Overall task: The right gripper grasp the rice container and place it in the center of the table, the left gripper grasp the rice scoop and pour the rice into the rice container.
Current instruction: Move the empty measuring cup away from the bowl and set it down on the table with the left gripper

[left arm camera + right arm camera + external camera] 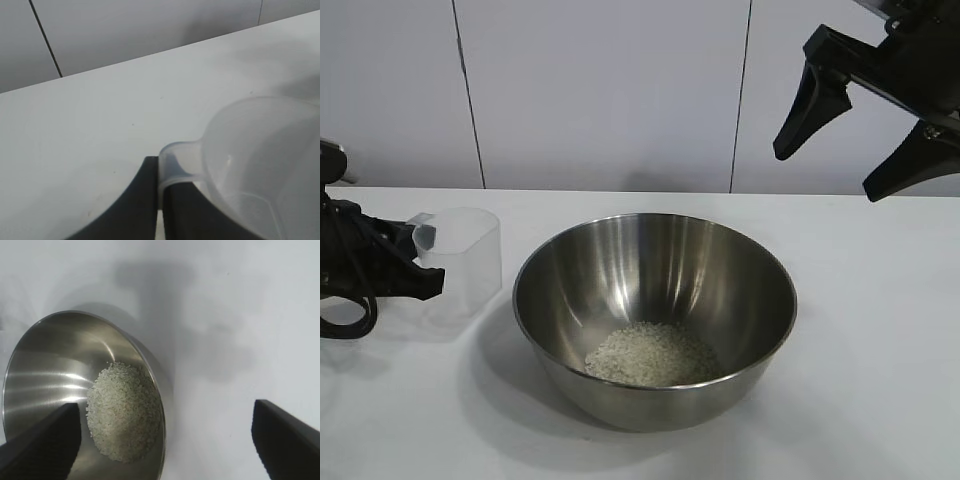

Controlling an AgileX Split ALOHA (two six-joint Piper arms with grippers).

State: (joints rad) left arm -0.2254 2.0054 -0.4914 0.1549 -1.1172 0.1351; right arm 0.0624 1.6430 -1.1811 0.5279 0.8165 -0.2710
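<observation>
Next, I release the rice scoop from my left gripper on the white table (484,343) beside the steel rice container. The scoop is still held above the table, so I need to lower it before I let go.
The steel bowl (655,315) stands in the middle of the white table (880,330), with a heap of rice (652,355) in its bottom. It also shows in the right wrist view (60,370) with the rice (125,412). The clear plastic rice scoop (460,258) is held just above the table to the bowl's left, and looks empty. My left gripper (425,262) is shut on the scoop's handle tab (175,162). My right gripper (830,165) is open and empty, high above the table at the upper right.
A white panelled wall (620,90) runs behind the table. Bare tabletop lies to the right of the bowl and in front of it.
</observation>
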